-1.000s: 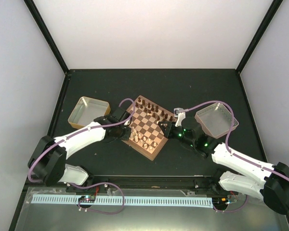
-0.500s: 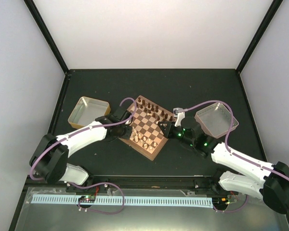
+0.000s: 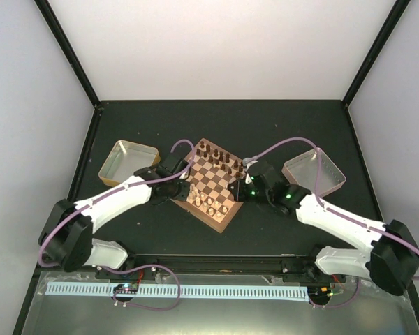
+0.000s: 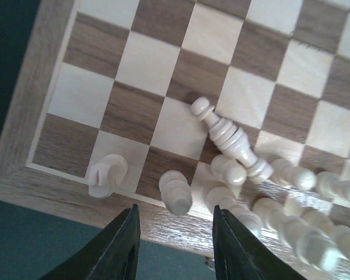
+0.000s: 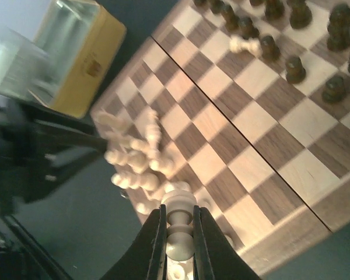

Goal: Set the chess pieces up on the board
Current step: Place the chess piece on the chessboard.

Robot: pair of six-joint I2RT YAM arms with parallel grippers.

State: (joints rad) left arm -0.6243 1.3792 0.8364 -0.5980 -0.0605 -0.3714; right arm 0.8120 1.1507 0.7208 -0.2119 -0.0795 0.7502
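My right gripper is to place the cream pawn. It will set the pawn down on the empty light edge square (image 3: 227, 203) (image 5: 255, 209) beside the fold-side dark square.
The board (image 3: 220, 183) lies turned at an angle in the middle of the table. Dark pieces (image 3: 222, 158) stand along its far edge, and cream pieces (image 3: 204, 199) cluster at its near left edge. My left gripper (image 4: 175, 230) is open over the board's rim, and a standing cream pawn (image 4: 176, 192) is just ahead between its fingers. A cream knight (image 4: 107, 175) stands to the left of that pawn, and a cream piece (image 4: 228, 137) lies toppled. My right gripper (image 5: 178, 213) is shut on a cream pawn (image 5: 179, 227), held above the middle of the board's right edge (image 3: 237, 190).
A gold metal tray (image 3: 128, 162) sits left of the board and a grey tray (image 3: 314, 174) sits to its right. One cream piece (image 5: 245, 44) lies fallen among the dark pieces (image 5: 294, 67). The left arm (image 5: 41, 151) is close to the cream cluster.
My right arm has come down a little over the board's right edge, carrying the cream pawn. My left gripper has shifted slightly along the board's left edge.
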